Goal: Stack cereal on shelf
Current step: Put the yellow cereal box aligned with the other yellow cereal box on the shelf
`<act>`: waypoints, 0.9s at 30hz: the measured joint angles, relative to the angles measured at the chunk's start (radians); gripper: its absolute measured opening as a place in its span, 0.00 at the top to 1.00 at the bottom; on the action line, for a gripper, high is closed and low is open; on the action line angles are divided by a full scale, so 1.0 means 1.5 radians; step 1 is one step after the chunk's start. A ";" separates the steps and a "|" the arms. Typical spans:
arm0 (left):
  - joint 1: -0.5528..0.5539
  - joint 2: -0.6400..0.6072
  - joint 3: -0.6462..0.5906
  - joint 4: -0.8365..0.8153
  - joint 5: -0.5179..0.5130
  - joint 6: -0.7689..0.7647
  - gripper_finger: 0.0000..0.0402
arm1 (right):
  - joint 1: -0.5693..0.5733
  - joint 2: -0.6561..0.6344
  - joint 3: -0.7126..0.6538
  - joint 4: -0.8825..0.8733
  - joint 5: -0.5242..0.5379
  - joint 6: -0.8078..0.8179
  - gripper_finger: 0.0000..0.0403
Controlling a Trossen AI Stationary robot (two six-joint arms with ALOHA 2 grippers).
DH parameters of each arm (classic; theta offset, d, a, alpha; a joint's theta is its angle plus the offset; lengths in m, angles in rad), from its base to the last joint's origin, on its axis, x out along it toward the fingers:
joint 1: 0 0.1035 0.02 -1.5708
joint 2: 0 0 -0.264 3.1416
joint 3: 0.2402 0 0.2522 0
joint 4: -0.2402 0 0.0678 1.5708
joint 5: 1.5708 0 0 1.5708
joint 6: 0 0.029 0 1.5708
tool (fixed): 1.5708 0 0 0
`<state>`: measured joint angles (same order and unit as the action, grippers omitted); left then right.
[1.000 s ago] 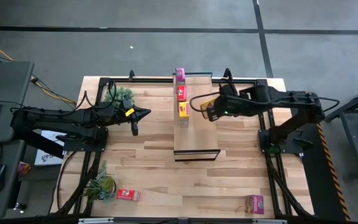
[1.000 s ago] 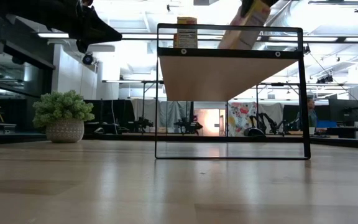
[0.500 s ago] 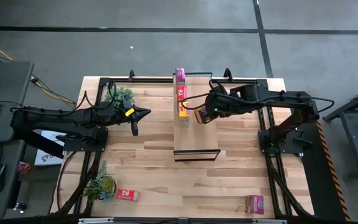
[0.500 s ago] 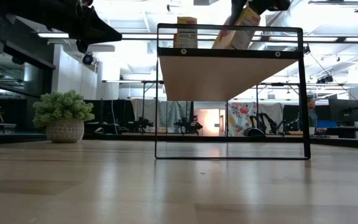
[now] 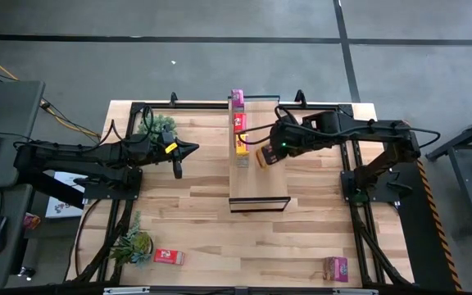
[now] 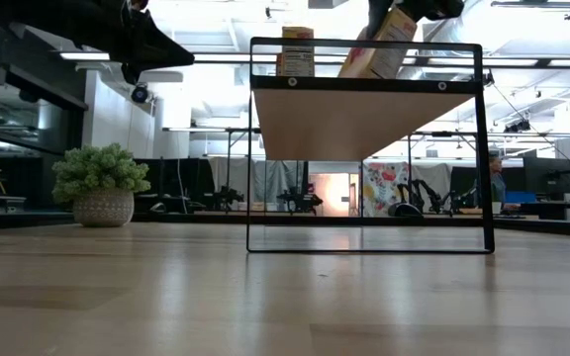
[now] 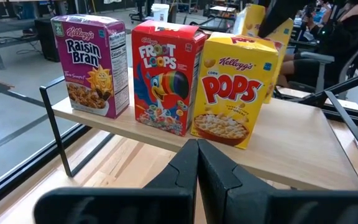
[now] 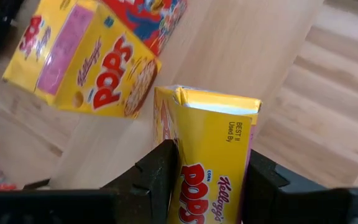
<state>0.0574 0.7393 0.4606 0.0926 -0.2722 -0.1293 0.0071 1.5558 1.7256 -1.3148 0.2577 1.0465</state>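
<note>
Next, my right gripper puts the second yellow box, now held over the shelf, down on the shelf (image 5: 264,157) (image 8: 159,140), close beside the row's yellow box.
The shelf (image 5: 259,176) stands mid-table. Three cereal boxes stand upright in a row on its far half: magenta (image 5: 237,98), red (image 5: 239,123) and yellow (image 5: 242,146); in the left wrist view they show as magenta (image 7: 92,65), red (image 7: 166,74) and yellow (image 7: 232,90). My right gripper (image 5: 265,156) is over the shelf, shut on a second yellow box (image 8: 213,143), just right of the row. My left gripper (image 5: 179,164) is shut and empty, left of the shelf. My right gripper pinches the yellow box between its two fingers (image 8: 160,171), on two opposite faces (image 8: 185,168) below the box's top end. The fingers come from the table's right, slanting down. The box is tilted (image 6: 377,49), its lower end at the shelf top; whether it rests there I cannot tell.
A red box (image 5: 169,256) lies near the table's front left and a magenta box (image 5: 335,268) near the front right. Potted plants stand at the far left (image 5: 158,125) and front left (image 5: 133,244). The shelf's near half is bare wood.
My right gripper has gone a little toward the table's left with the yellow box, staying over the shelf. The box has stayed tilted and come a little lower, most of the move in the first half second.
</note>
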 joint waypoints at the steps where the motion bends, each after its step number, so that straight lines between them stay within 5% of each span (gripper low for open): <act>1: 0.000 0.000 0.000 0.000 0.000 0.000 1.00 | 0.000 0.000 0.000 0.000 -0.010 0.000 0.67; 9: 0.000 0.000 0.000 0.000 0.000 0.000 1.00 | 0.000 0.000 0.000 0.000 -0.048 -0.027 0.67; 27: 0.000 0.000 0.000 0.000 0.000 0.001 1.00 | 0.000 -0.001 -0.004 0.003 0.000 -0.038 0.67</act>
<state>0.0574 0.7393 0.4606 0.0929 -0.2722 -0.1284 0.0071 1.5545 1.7197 -1.3097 0.2581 0.9901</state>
